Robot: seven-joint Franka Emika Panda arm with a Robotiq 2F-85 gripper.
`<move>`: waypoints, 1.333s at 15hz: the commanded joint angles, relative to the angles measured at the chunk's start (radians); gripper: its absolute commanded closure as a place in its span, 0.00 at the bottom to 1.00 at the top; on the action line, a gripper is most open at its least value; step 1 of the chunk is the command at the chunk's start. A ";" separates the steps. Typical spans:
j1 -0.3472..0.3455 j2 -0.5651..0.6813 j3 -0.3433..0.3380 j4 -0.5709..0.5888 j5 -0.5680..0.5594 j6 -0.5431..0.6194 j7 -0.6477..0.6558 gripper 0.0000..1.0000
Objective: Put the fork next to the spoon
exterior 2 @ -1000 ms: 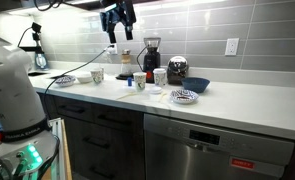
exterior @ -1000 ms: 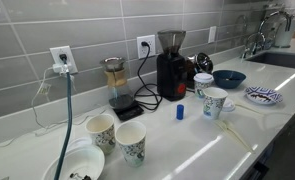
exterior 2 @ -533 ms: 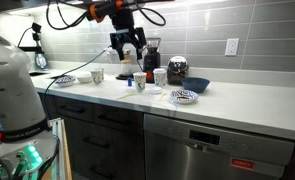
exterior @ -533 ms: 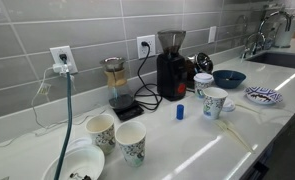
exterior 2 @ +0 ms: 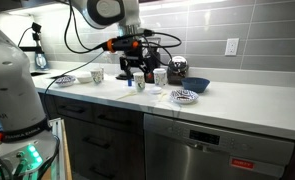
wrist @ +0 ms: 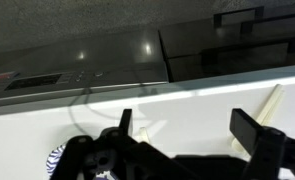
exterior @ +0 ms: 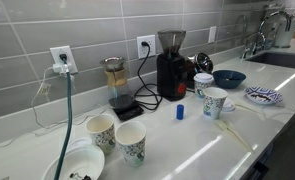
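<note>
The fork is the pale utensil nearest the patterned plate. Next, I move my gripper to it and close on the fork's middle (exterior: 249,110) (wrist: 144,137).
Two slim pale utensils lie on the white counter in an exterior view, one (exterior: 234,133) in front of a patterned cup (exterior: 215,102) and one (exterior: 246,108) to its right. I cannot tell which is the fork and which the spoon. In the wrist view one pale utensil (wrist: 273,103) lies beside the right finger and a pale tip (wrist: 147,130) shows by the left finger. My gripper (wrist: 187,135) is open and empty above the counter. In an exterior view it (exterior 2: 137,72) hangs high over the cups.
A black grinder (exterior: 171,68), a blue bowl (exterior: 228,78), a patterned plate (exterior: 264,96), four paper cups (exterior: 101,130) and a white bowl (exterior: 72,165) stand on the counter. A sink (exterior: 277,58) is at the far end. Dark cabinet fronts (wrist: 227,50) lie below the counter edge.
The arm has swung down from higher up but is still well above the cups and utensils. The objects on the counter have not moved.
</note>
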 commanded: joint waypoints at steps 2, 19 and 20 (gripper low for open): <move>0.041 0.201 0.006 0.055 0.109 0.161 -0.079 0.00; -0.082 0.590 0.238 0.289 0.380 0.390 -0.326 0.55; -0.092 0.600 0.255 0.290 0.380 0.405 -0.335 0.55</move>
